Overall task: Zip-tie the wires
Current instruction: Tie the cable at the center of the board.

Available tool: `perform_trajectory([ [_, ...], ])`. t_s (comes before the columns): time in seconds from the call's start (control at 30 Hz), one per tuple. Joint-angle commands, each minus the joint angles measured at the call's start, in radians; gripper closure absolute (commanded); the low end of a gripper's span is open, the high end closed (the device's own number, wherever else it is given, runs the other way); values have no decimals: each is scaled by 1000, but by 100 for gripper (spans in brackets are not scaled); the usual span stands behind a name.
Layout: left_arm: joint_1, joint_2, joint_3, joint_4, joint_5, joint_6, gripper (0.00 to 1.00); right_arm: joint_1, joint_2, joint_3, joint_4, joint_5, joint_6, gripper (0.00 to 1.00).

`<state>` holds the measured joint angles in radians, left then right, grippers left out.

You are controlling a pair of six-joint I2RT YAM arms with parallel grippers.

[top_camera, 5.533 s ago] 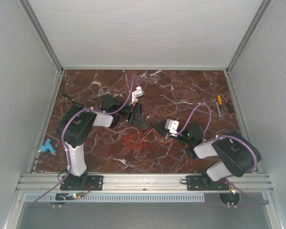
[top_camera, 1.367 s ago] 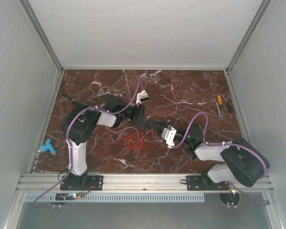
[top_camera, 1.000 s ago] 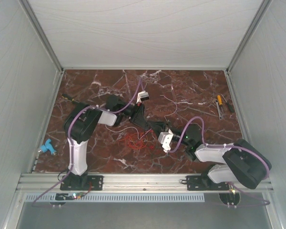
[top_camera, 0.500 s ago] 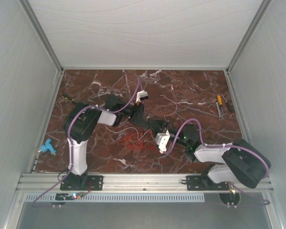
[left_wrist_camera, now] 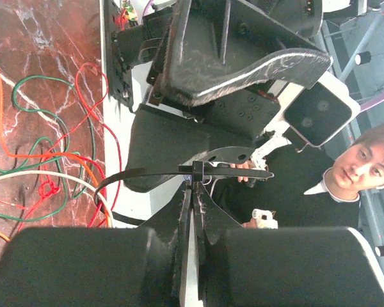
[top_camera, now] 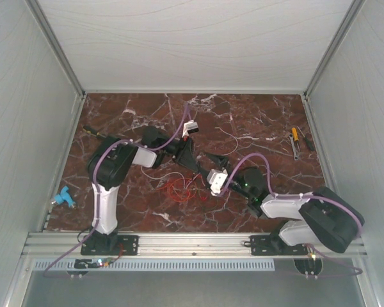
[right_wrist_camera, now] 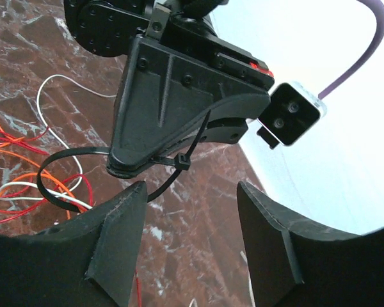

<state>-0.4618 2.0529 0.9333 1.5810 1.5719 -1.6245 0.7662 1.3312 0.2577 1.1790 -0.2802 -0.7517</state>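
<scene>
I will turn my right gripper and pinch the tail (right_wrist_camera: 199, 135) beside the head, as the zip tie's loop is wide and its tail slants away from that gripper.
The zip tie (left_wrist_camera: 147, 171) is a thin black strip bent into a loop, with its tail passed through its head (right_wrist_camera: 181, 161). My left gripper (left_wrist_camera: 195, 185) is shut on the zip tie right beside the head. The loop hangs down around some of the wires (right_wrist_camera: 25, 185), a loose tangle of red, orange and white strands (top_camera: 179, 187) on the marble table. My right gripper (right_wrist_camera: 192, 201) stands open just below the head, with nothing between its fingers (right_wrist_camera: 115, 224). Seen from above, the left gripper (top_camera: 193, 165) and right gripper (top_camera: 207, 167) meet over the wires.
A yellow-handled screwdriver (top_camera: 295, 135) and a dark tool lie at the far right of the table (top_camera: 262, 115). A blue object (top_camera: 63, 197) sits by the left edge. One loose white wire (top_camera: 233, 137) lies behind the grippers. Grey walls enclose the table.
My right gripper has gone from shut to open and its wrist has shifted a little up and left toward the left gripper. The left arm has hardly moved.
</scene>
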Motion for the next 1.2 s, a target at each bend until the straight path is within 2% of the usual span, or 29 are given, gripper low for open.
perform_trajectory([
  [0.0, 7, 47, 55, 249, 16, 31, 100, -12, -112, 22, -176, 129, 176, 44],
  [0.1, 11, 79, 75, 249, 5, 40, 100, -26, -221, 48, -403, 172, 319, 44],
  [0.23, 11, 120, 92, 249, -7, 55, 100, -52, -382, 56, -630, 25, 394, 42],
  [0.33, 11, 133, 88, 249, -13, 72, 100, -105, -419, 81, -724, -90, 443, 40],
  [0.43, 11, 138, 78, 249, -9, 86, 100, -140, -389, 117, -721, -194, 451, 41],
  [0.57, 11, 142, 65, 249, -9, 102, 100, -155, -270, 194, -672, -320, 480, 45],
  [0.8, 9, 150, 65, 249, 0, 98, 100, -155, -89, 282, -559, -362, 525, 50],
  [1.17, 11, 130, 78, 249, 8, 75, 100, -171, -51, 340, -618, -337, 502, 57],
])
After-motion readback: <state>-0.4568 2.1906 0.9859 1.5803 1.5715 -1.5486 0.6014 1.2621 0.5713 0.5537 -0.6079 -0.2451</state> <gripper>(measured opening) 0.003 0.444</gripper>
